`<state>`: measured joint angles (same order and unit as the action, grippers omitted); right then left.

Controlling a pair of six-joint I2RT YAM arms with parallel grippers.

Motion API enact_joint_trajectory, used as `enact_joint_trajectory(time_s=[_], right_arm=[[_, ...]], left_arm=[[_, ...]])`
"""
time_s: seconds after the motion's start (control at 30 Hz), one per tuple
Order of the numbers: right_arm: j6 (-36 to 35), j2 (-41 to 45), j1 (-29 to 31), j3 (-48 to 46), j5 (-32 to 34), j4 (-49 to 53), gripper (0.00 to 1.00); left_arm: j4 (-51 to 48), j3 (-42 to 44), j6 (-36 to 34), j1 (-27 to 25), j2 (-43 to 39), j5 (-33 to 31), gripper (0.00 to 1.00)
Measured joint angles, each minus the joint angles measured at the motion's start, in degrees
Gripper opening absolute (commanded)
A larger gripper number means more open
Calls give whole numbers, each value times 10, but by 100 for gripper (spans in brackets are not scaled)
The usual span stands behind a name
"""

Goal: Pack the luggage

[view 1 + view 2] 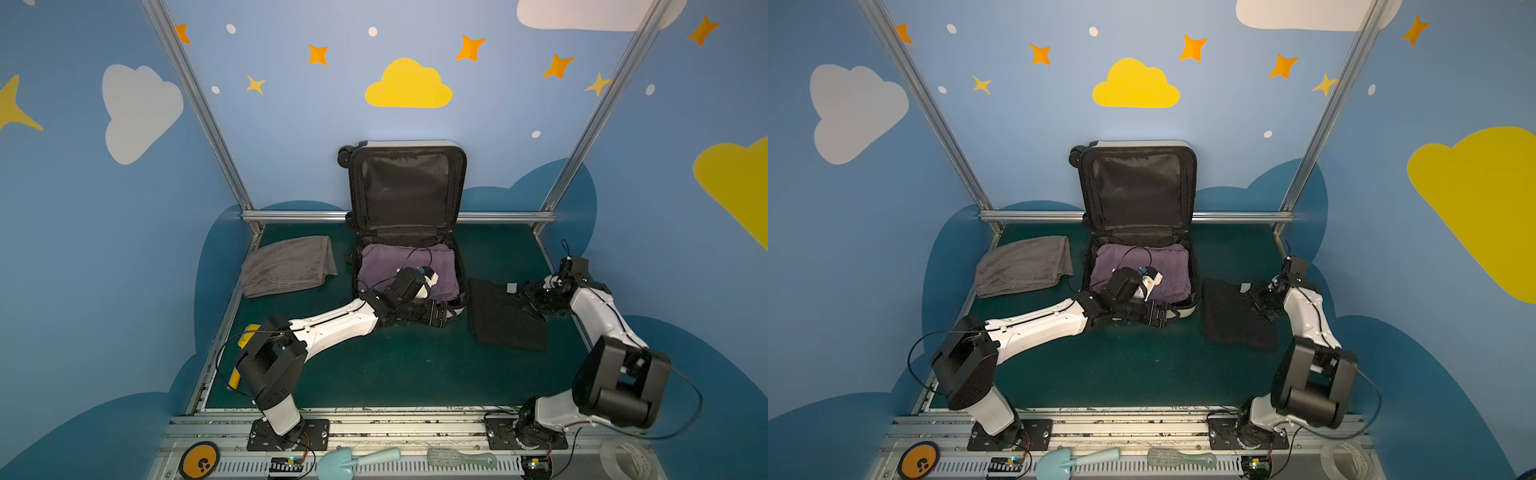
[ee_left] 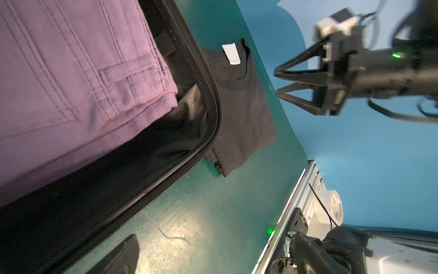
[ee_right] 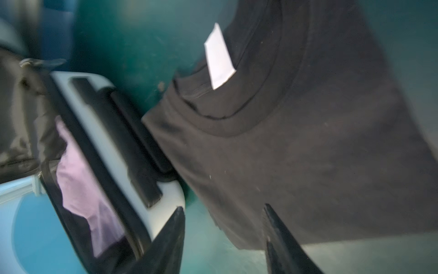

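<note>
My left gripper is to move next to the black shirt's side edge point(image 1: 475, 321) point(image 2: 215, 155) beside the luggage and close there.
The luggage point(image 1: 407, 187) point(image 1: 1136, 187) lies open at the back middle in both top views, its black-lined lid upright against the wall. Folded purple trousers point(image 1: 395, 262) point(image 2: 71, 71) fill its lower half. A folded black shirt point(image 1: 505, 320) point(image 1: 1235, 316) point(image 3: 308, 142) lies on the green table just right of the case. My left gripper point(image 1: 446, 313) point(image 2: 213, 258) is open and empty at the case's front right corner. My right gripper point(image 1: 530, 299) point(image 3: 222, 207) hangs open over the shirt's right edge, away from the case, holding nothing.
A folded grey towel point(image 1: 289, 266) lies left of the case. A yellow object point(image 1: 245, 336) sits under the left arm. On the front rail lie an orange disc point(image 1: 199, 461), a blue toy shovel point(image 1: 357, 459), a brush point(image 1: 461, 459) and a tape roll point(image 1: 623, 457).
</note>
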<state>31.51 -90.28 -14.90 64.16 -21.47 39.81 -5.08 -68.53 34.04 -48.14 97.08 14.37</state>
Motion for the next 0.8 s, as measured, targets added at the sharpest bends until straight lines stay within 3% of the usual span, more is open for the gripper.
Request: enact_joint_trajectory(time_s=[0.1,0.27,0.47,0.8], right_arm=[[-10,-81,13,40,-13,3,46],[-11,-142,45,37,-20,2,45],[-5,-137,55,-9,-34,-33,44],[1,-59,45,-126,-49,-139,40]], left_arm=[[0,-2,-4,2,0,-1,100],[0,-1,-6,7,0,-10,100],[0,1,-6,10,0,-18,100],[2,7,-3,7,0,-19,100]])
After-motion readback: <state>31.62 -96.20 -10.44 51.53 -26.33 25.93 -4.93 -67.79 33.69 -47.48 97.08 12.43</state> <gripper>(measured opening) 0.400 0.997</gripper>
